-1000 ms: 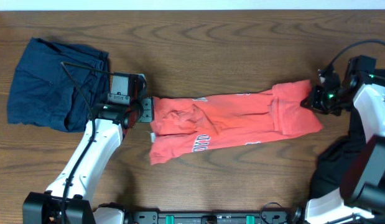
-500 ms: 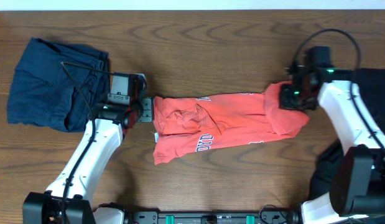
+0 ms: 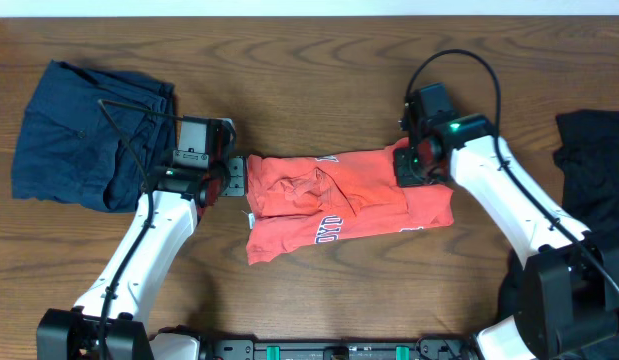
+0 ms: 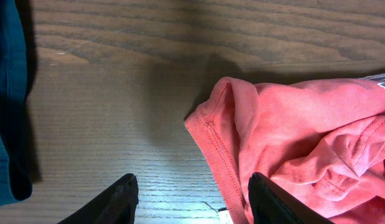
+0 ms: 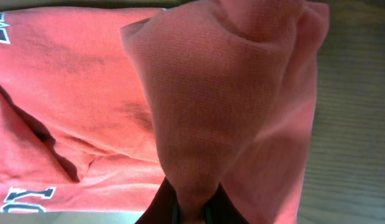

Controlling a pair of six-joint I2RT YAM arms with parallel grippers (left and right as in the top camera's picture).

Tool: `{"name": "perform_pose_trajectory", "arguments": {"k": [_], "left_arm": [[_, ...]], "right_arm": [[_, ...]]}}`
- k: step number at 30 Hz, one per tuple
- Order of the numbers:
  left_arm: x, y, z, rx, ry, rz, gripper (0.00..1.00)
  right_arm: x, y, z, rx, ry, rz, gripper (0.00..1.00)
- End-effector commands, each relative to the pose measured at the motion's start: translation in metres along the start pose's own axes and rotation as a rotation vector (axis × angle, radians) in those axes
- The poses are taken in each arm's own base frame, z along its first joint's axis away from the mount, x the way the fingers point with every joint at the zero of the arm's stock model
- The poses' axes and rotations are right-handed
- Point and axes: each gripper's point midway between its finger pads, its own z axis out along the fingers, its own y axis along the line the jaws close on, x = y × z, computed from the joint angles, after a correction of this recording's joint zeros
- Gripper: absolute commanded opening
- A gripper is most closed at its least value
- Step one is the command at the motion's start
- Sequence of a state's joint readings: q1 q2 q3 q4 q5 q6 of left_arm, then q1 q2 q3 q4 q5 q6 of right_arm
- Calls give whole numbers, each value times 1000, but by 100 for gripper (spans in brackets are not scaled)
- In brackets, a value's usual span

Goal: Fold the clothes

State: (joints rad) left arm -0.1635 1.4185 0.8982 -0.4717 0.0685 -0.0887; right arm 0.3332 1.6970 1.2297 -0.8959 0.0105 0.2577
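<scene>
The robot's right gripper will release the shirt's end on the red piece of cloth (image 3: 401,198), past the shirt's middle crease toward the black garment.
The coral-red T-shirt (image 3: 329,205) lies as a long band across the middle of the table, white lettering showing near its front edge. My right gripper (image 3: 407,168) is shut on the shirt's right end and holds it lifted over the band's right part. In the right wrist view the pinched fabric (image 5: 223,93) hangs as a cone from the shut gripper (image 5: 191,213). My left gripper (image 3: 232,178) stands open at the shirt's left end. In the left wrist view the hem (image 4: 220,155) lies just inside the right finger of the open left gripper (image 4: 192,202), ungripped.
A navy garment (image 3: 84,135) lies crumpled at the far left, its edge visible in the left wrist view (image 4: 5,93). A black garment (image 3: 594,170) lies at the right edge. Bare wood (image 3: 319,90) runs along the back.
My right gripper has carried the shirt's right end leftward, from the far right to over the band, shortening it. The left arm has not moved.
</scene>
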Motion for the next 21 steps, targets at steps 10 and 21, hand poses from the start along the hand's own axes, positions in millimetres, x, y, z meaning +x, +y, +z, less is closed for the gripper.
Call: {"name": "perform_pose_trajectory", "arguments": {"k": [10,21], "left_arm": [[2,2,2,-4,10,-5,58],[2,2,2,-4,10,-5,58]], "right_arm": [[-10,-45,-3,333,-82,56,1],[-11,-109,-22,580,-85,82,1]]}}
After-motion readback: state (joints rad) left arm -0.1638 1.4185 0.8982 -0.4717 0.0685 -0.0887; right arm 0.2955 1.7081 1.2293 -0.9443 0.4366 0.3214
